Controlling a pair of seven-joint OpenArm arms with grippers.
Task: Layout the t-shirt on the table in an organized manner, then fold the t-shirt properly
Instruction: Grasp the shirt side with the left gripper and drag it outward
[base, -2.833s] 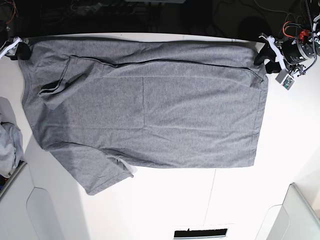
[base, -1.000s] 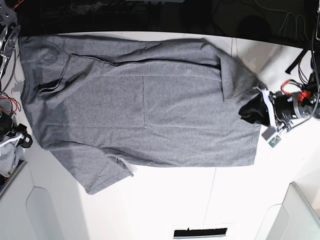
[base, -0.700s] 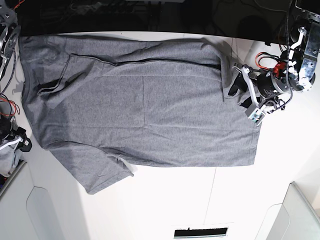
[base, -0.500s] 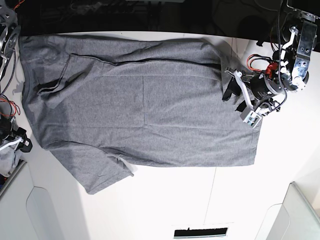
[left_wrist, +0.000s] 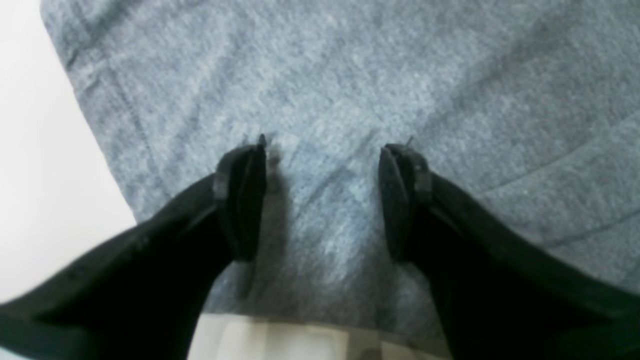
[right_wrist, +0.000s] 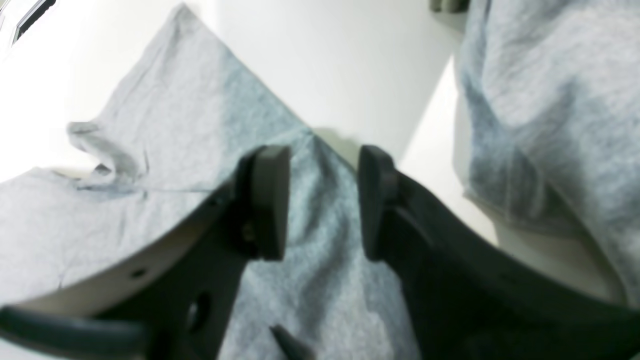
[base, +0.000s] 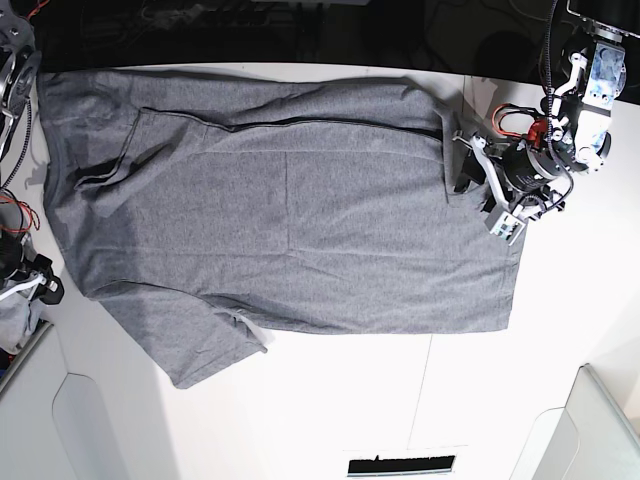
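Note:
The t-shirt's corner beside the robot's left gripper lies folded inward, so the robot's left gripper should pinch the t-shirt's loose flap (left_wrist: 324, 180) and pull it out flat before folding the t-shirt.
The dark-grey t-shirt (base: 290, 210) lies spread on the white table (base: 330, 400), with one sleeve pointing to the front left. Its far right corner is folded inward. My left gripper (base: 472, 185) hovers over that right edge. In the left wrist view it (left_wrist: 322, 155) is open, with shirt cloth (left_wrist: 350, 75) lying flat beneath and nothing between the fingers. My right gripper (base: 40, 285) sits at the shirt's left edge. In the right wrist view its (right_wrist: 322, 170) pads stand apart above the sleeve cloth (right_wrist: 150, 150), gripping nothing.
Light grey bins stand at the front left (base: 60, 420) and front right (base: 590, 430). A paler grey cloth bundle (base: 12, 320) lies at the left edge, and the same paler grey cloth bundle (right_wrist: 550, 100) shows in the right wrist view. A dark slot (base: 400, 466) marks the front edge.
My left gripper let go of the shirt's right edge, opened, and moved back and inward over the folded corner. The right arm has moved down to the shirt's left edge.

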